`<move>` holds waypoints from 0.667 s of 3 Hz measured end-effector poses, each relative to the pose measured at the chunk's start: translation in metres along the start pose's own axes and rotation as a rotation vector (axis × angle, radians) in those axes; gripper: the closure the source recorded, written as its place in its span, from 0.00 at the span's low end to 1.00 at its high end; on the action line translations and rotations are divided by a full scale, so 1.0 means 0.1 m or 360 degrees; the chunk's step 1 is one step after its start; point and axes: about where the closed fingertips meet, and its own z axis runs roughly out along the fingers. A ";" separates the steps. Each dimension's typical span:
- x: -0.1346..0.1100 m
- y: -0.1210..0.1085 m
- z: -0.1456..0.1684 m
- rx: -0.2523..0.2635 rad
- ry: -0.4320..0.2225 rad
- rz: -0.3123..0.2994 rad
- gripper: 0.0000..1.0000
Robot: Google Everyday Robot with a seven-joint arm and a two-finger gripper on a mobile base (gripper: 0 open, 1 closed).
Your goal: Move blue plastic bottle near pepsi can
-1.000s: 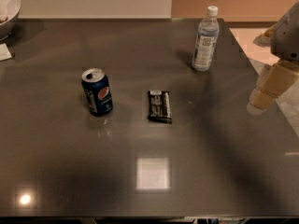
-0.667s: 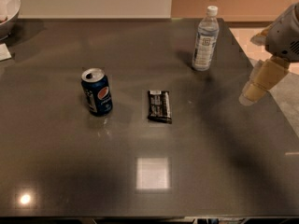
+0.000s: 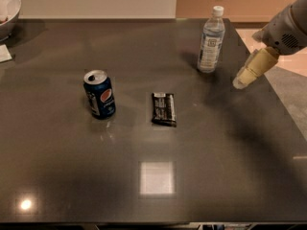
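Observation:
The plastic bottle has a white cap. My gripper should close on its upper half (image 3: 213, 32), a little below that cap.
The plastic bottle (image 3: 211, 41) stands upright near the table's far right edge; it is clear with a white cap and a white label. The pepsi can (image 3: 100, 95) stands upright left of the table's middle, far from the bottle. My gripper (image 3: 243, 78) comes in from the right, above the table and just to the right of the bottle's base. It does not touch the bottle and holds nothing that I can see.
A flat black snack bar wrapper (image 3: 164, 109) lies between can and bottle. A white bowl (image 3: 7, 11) sits at the far left corner with a white paper (image 3: 4, 54) beside it. The dark table (image 3: 144, 186) ends at the right, close to my arm.
My gripper has moved left and a little farther back, closer to the bottle. Bottle, can and wrapper have not moved.

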 end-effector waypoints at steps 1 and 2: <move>-0.07 -0.29 0.16 -0.0001 -0.0075 0.0074 0.00; -0.18 -0.49 0.31 0.0018 -0.0142 0.0087 0.00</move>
